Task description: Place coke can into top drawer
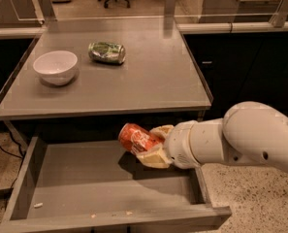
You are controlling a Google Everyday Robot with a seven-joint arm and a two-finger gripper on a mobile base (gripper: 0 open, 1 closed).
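The coke can, hanging low over the open top drawer, will be let go by my gripper on the middle of the top drawer's grey bottom (112,180), between the drawer's sides.
My gripper (155,144) is shut on the coke can (135,138), a red can with white lettering, held on its side. It hangs low over the right middle of the open top drawer (85,183), just below the table's front edge. The can's shadow falls on the drawer's grey flat bottom right under it. My white arm reaches in from the right.
On the grey table top (153,76) a white bowl (56,67) stands at the left and a green can (107,52) lies on its side behind the middle. The drawer's front panel (109,220) juts out toward me. Office chairs and counters stand behind.
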